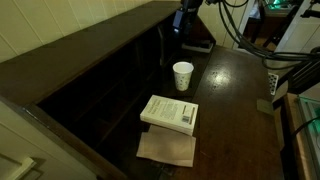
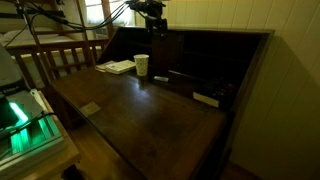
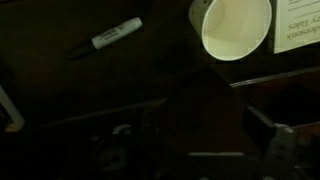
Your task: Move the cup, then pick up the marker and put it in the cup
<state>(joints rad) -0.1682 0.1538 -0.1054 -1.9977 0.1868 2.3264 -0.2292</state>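
Note:
Next, my gripper will go down to the marker's dark cap [image 1: 190,51] [image 3: 81,50], beyond the white paper cup, and close there.
The small white paper cup [image 1: 183,75] stands upright on the dark wooden desk, also seen in the other exterior view [image 2: 141,65]. In the wrist view I look down into its open mouth [image 3: 235,27]. The marker [image 3: 105,38], slim with a white label and dark cap, lies flat on the desk apart from the cup. It shows faintly in an exterior view [image 2: 159,78]. My gripper [image 3: 190,140] hangs high above the back of the desk [image 1: 185,20], well above cup and marker [image 2: 153,22]. Its fingers look spread and empty, though they are dark.
A white book [image 1: 170,112] lies in front of the cup, partly on a brown sheet [image 1: 166,148]; its corner shows in the wrist view [image 3: 298,25]. The desk's raised back with dark compartments [image 1: 120,70] runs along one side. A small flat object [image 2: 206,98] lies near the compartments.

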